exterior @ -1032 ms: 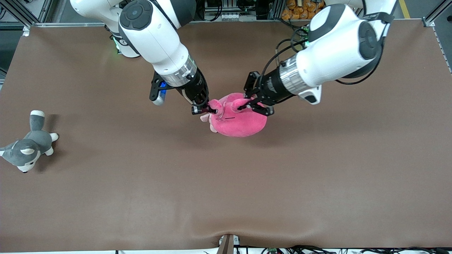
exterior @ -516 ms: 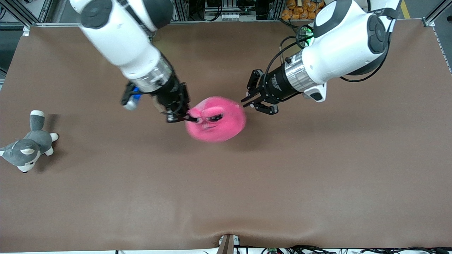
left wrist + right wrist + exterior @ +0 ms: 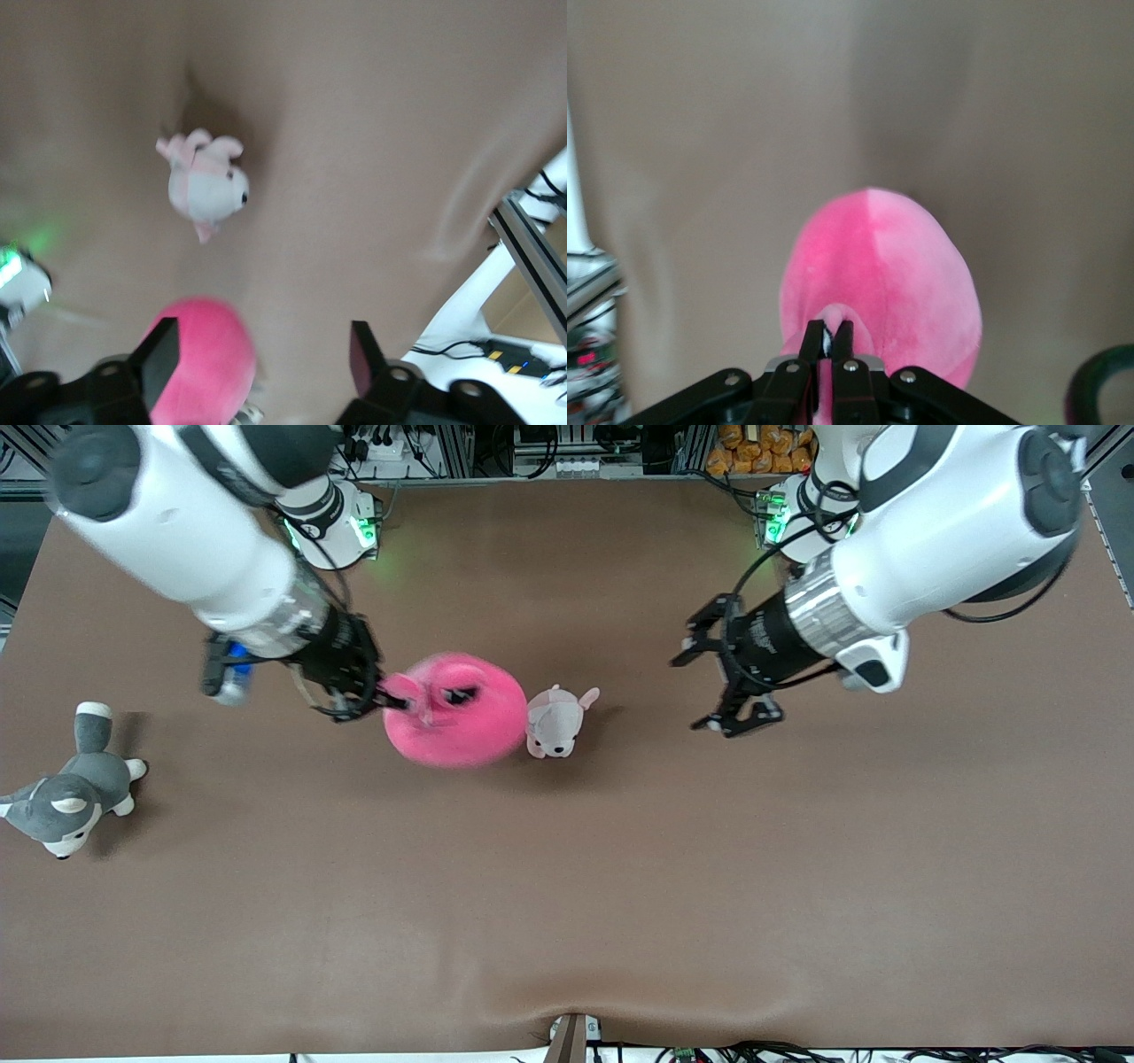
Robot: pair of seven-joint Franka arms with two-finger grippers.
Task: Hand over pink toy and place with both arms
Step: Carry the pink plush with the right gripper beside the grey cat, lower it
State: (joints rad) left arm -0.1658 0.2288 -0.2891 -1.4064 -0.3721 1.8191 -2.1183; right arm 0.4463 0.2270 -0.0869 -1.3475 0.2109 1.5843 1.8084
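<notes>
My right gripper needs to set the pink toy down between the husky plush and the puppy plush, closer to the husky plush.
The pink toy [image 3: 456,713], a round hot-pink plush, hangs by one stalk from my right gripper [image 3: 390,701], which is shut on that stalk. It is high over the middle of the table. In the right wrist view the toy [image 3: 886,274] bulges out past the shut right gripper [image 3: 828,332]. My left gripper [image 3: 687,695] is open and empty, apart from the toy, toward the left arm's end of the table. The left wrist view shows the open left gripper [image 3: 264,354] with the toy [image 3: 208,354] farther off.
A small pale pink-and-white puppy plush [image 3: 554,722] lies on the table and also shows in the left wrist view [image 3: 208,181]. A grey-and-white husky plush [image 3: 66,797] lies near the table edge at the right arm's end.
The left gripper let go of the pink toy's stalk, opened and drew back. The right gripper carried the toy toward the right arm's end, uncovering the puppy plush.
</notes>
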